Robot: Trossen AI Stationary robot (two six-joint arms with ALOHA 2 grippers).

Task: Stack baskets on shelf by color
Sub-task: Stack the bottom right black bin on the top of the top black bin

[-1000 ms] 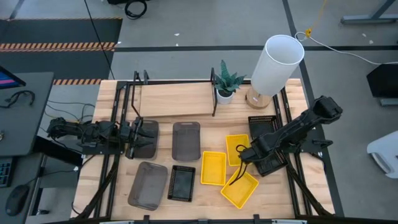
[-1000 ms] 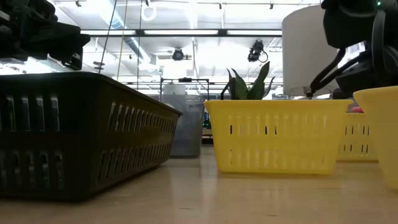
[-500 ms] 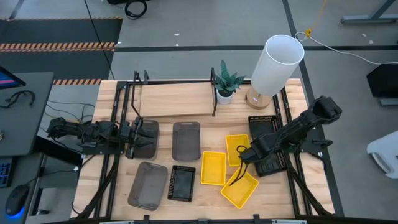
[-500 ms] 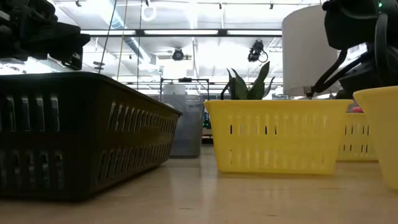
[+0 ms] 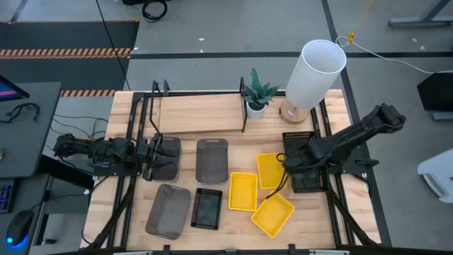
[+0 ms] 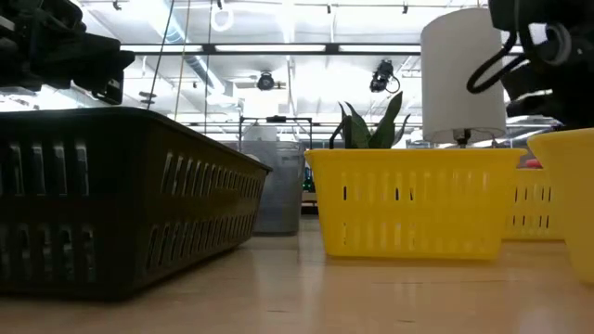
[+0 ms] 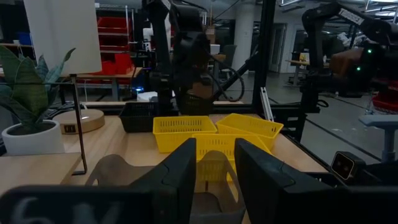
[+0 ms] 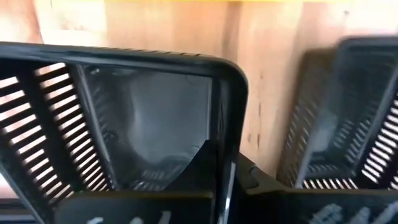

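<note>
The robot's right gripper should release the black basket, now held at the table's side, inside the other black basket (image 5: 300, 144) (image 8: 362, 118), just in front of the lamp.
My right gripper (image 5: 287, 161) is shut on a black basket (image 5: 300, 150) at the table's right side. A second black basket (image 5: 311, 181) lies beside it. Three yellow baskets (image 5: 270, 170) (image 5: 243, 191) (image 5: 272, 214) lie on the table to the left of it. Grey baskets (image 5: 211, 159) (image 5: 168, 210) and a small black basket (image 5: 207, 208) lie mid-table. The shelf (image 5: 198, 113) stands at the far side. My left gripper (image 5: 161, 157) is open and waits above a dark grey basket (image 7: 112, 177) at the left. My right gripper holds the black basket by its side wall (image 8: 225, 134), near a rounded corner (image 8: 236, 78). One finger (image 8: 199, 167) is inside the basket and the other (image 8: 258, 180) outside, with the rim between them. I cannot tell whether the basket is clear of the table.
A white plant pot (image 5: 255, 108) stands at the shelf's right end and a tall white lamp (image 5: 315, 71) stands at the far right. Black frame rails (image 5: 134, 142) run along both sides of the table. Bare wood (image 5: 233, 145) shows between the shelf and the baskets.
My right gripper has gone toward the table's far edge and a little to the right, taking the black basket with it. In the low view the arm has risen. The left arm has kept still.
</note>
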